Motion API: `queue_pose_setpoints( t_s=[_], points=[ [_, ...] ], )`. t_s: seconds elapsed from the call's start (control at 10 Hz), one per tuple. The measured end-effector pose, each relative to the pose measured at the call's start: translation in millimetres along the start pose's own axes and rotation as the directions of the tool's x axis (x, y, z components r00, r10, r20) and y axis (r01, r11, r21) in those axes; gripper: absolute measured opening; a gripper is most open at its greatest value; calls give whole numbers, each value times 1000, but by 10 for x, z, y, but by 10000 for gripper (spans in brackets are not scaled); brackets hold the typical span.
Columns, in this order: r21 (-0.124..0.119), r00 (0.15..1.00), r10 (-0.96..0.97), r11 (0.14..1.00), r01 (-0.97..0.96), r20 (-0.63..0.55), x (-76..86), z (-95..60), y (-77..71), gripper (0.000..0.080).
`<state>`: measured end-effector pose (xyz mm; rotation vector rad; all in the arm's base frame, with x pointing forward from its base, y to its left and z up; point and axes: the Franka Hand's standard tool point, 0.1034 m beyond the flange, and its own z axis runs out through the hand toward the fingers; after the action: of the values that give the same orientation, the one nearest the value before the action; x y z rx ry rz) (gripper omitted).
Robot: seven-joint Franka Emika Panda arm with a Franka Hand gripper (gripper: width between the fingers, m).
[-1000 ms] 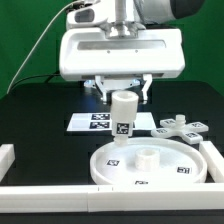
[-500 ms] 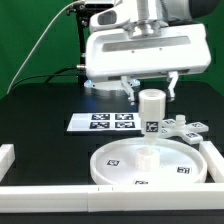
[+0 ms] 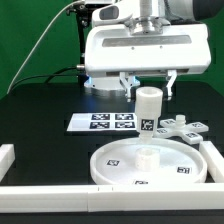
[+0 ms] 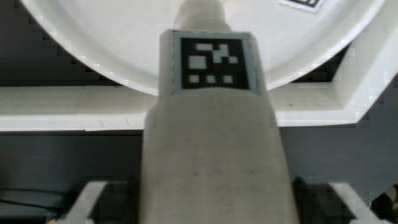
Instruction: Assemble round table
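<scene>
Next, my gripper should lower the white cylinder leg, upright, onto the raised part in the middle of the disc (image 3: 149, 154) (image 4: 201, 12) before releasing it. The leg is now held upright just above that hub.
My gripper (image 3: 148, 92) is shut on the white cylinder leg (image 3: 148, 115) and holds it upright by its upper end. The leg's lower end is just above the raised hub in the middle of the large round disc (image 3: 115, 160). It is not seated yet. The cross-shaped foot piece (image 3: 183, 128) lies on the table at the exterior view's right, behind the disc. In the wrist view the tagged leg (image 4: 217, 130) fills the middle between my fingers (image 4: 80, 200), with the disc (image 4: 107, 40) beyond it.
The marker board (image 3: 103, 122) lies behind the disc toward the exterior view's left. White border walls run along the front (image 3: 90, 197), at the left (image 3: 6, 155) and at the right (image 3: 214, 160). A wall also shows in the wrist view (image 4: 71, 105).
The gripper has carried the leg toward the exterior view's right, from beside the disc's middle to over its hub, and the leg is now just above the hub.
</scene>
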<state>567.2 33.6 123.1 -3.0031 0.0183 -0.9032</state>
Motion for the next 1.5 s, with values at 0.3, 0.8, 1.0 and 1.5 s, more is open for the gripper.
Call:
queue_pose_setpoints(
  t_s=[0.3,0.8,1.0,1.5],
  points=[
    [5,1000,15,1000,-15,24,-112,80,-36,406],
    [7,1000,11,1000,-11,25,-118,141,-31,407],
    [8,999,18,1000,-18,27,-120,165,-43,407],
    [0,1000,11,1000,-11,21,-227,236,-49,407]
  ],
)
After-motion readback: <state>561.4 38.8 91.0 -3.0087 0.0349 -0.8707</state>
